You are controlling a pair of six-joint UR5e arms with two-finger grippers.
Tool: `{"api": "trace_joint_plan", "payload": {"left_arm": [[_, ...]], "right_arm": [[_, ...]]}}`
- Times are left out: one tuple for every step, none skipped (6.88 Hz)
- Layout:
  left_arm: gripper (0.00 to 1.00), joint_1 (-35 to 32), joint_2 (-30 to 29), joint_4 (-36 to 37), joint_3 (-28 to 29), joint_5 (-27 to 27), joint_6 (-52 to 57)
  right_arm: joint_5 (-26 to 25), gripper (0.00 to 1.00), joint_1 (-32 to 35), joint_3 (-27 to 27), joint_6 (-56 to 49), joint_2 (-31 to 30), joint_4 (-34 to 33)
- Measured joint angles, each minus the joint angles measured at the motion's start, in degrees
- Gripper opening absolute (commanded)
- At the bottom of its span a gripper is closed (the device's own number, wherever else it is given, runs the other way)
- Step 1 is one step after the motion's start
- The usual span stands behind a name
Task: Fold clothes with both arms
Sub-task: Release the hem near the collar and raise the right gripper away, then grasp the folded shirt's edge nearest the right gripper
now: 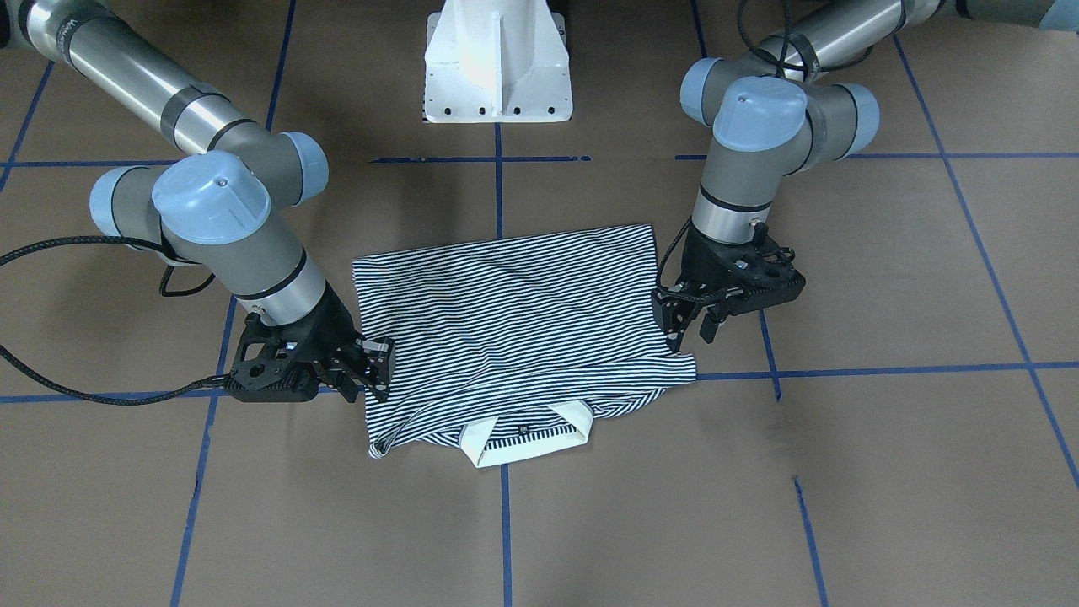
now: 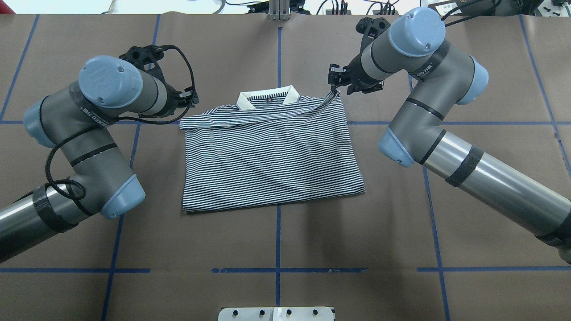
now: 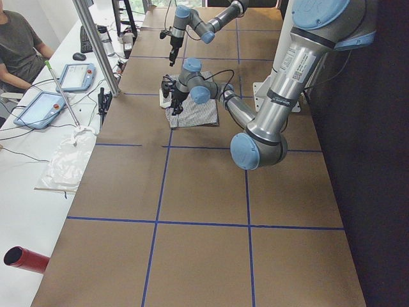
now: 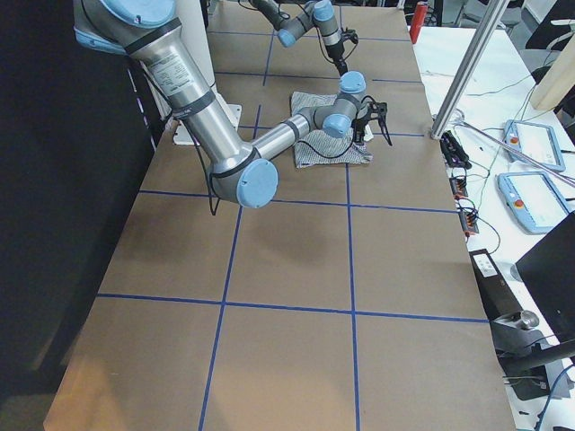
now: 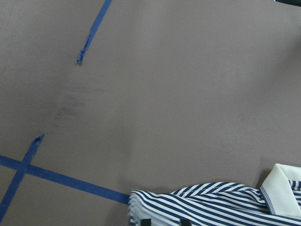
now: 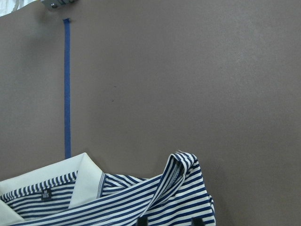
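Observation:
The folded corner (image 1: pixel 358 265) of the striped polo shirt on this arm's side, toward the white pedestal base, will be gripped by my right gripper.
The striped polo shirt (image 1: pixel 514 320) lies flat on the brown table, sleeves folded in, with its cream collar (image 1: pixel 523 438) pointing away from the robot. It also shows in the overhead view (image 2: pixel 267 151). My left gripper (image 1: pixel 691 329) hovers at the shirt's shoulder edge on my left, its fingers apart. My right gripper (image 1: pixel 381 368) is above the other shoulder edge, its fingers apart with nothing between them. In the overhead view that edge curls up toward the right gripper (image 2: pixel 335 87). Each wrist view shows a shoulder edge (image 5: pixel 211 202) (image 6: pixel 141 197) and dark fingertips at its bottom edge.
The white pedestal base (image 1: pixel 497 63) stands behind the shirt on the robot's side. Blue tape lines (image 2: pixel 279 232) grid the table. In the exterior left view a side bench holds tablets (image 3: pixel 48 105), and a person (image 3: pixel 19 45) sits there.

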Motion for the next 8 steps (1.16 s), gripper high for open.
{"api": "trace_joint_plan", "payload": {"left_arm": [[1.0, 0.0, -0.1, 0.1, 0.0, 0.0, -0.1], [1.0, 0.0, -0.1, 0.2, -0.2, -0.3, -0.2], [1.0, 0.0, -0.1, 0.4, -0.8, -1.6, -0.7], [1.0, -0.1, -0.1, 0.6, -1.8, -3.0, -1.9], [1.0, 0.0, -0.1, 0.7, -3.4, -3.7, -3.4], [1.0, 0.2, -0.1, 0.7, -4.4, -3.9, -4.3], [1.0, 0.5, -0.1, 0.8, -4.9, -3.9, -4.6], [1.0, 0.6, -0.1, 0.8, -5.1, -3.9, -4.8]], "right_arm": [[0.3, 1.0, 0.1, 0.2, -0.5, -0.2, 0.0], [0.8, 1.0, -0.2, 1.3, -0.5, -1.3, 0.0], [1.3, 1.0, -1.2, 4.2, -0.3, -4.1, -0.1], [1.5, 1.0, -3.1, 8.6, 0.1, -8.5, -0.3], [1.4, 1.0, -5.7, 13.6, 0.9, -13.8, -0.6], [1.0, 1.0, -7.9, 16.3, 2.0, -16.7, -0.7], [0.0, 1.0, -10.3, 17.3, 3.2, -18.2, -0.8], [-0.9, 0.98, -12.0, 17.4, 3.7, -18.7, -0.9]]}}
